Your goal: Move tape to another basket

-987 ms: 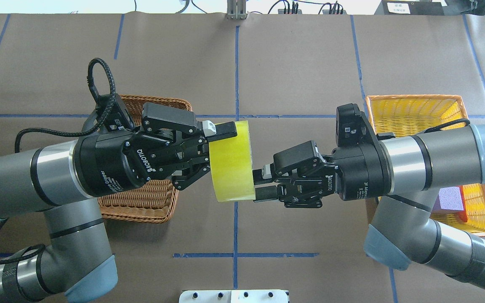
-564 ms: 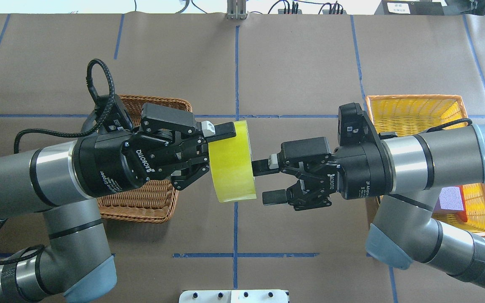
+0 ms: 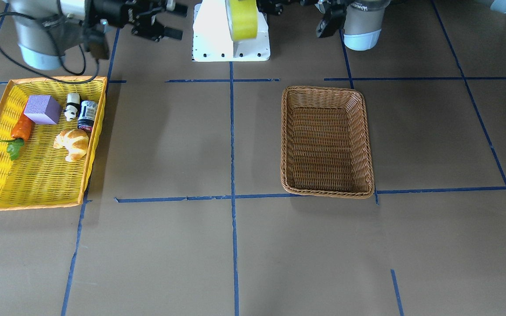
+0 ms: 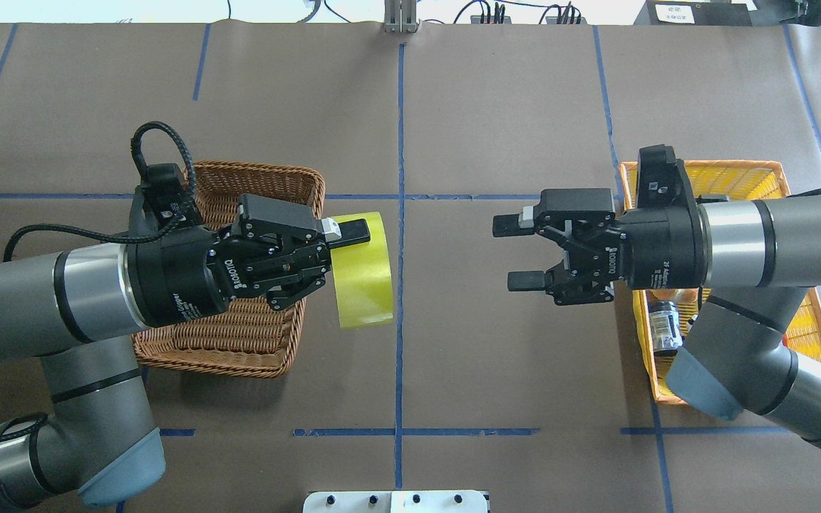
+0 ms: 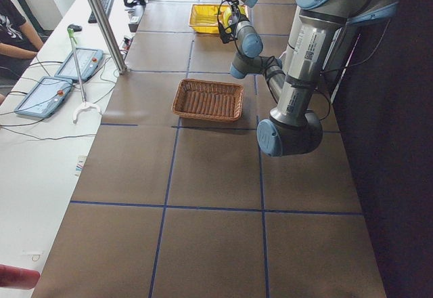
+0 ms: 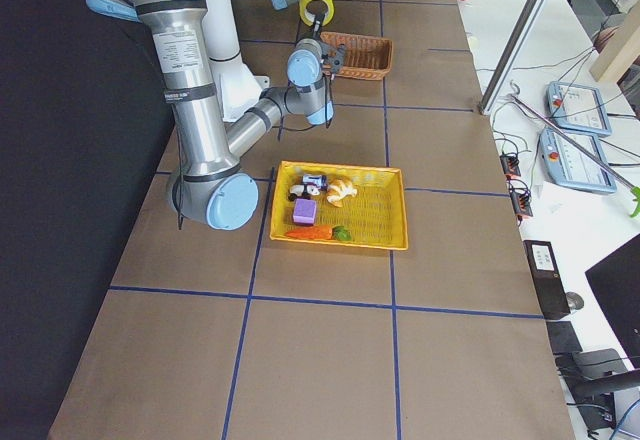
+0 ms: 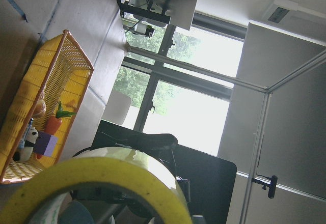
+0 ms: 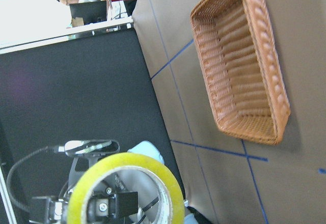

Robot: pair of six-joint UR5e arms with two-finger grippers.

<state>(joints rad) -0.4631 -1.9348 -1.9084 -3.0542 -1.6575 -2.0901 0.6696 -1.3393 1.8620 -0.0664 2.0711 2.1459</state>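
Next, I let go of the yellow-green tape, now hanging beside the brown wicker basket, with my left gripper on the middle of the brown wicker basket's bottom (image 3: 325, 141).
The yellow-green tape (image 4: 362, 269) is held in the air by my left gripper (image 4: 339, 258), which is shut on its wall. In the overhead view the roll hangs just to the right of the brown wicker basket (image 4: 239, 342), which my left wrist partly hides. The basket (image 3: 327, 89) is empty in the front view. My right gripper (image 4: 509, 254) is open and empty, well apart from the tape, near the yellow basket. The tape also shows in the front view (image 3: 242, 17), the left wrist view (image 7: 102, 173) and the right wrist view (image 8: 153, 168).
The yellow orange-rimmed basket (image 3: 37, 175) holds a purple block (image 3: 42, 109), a croissant (image 3: 73, 142), a carrot (image 3: 21, 127), a can (image 3: 87, 115) and a panda figure (image 3: 72, 106). The white base plate (image 3: 231, 39) is at the robot's edge.
My right gripper opened off the tape and drew back to the right towards the yellow basket. My left gripper moved left with the tape, closer to the brown basket.
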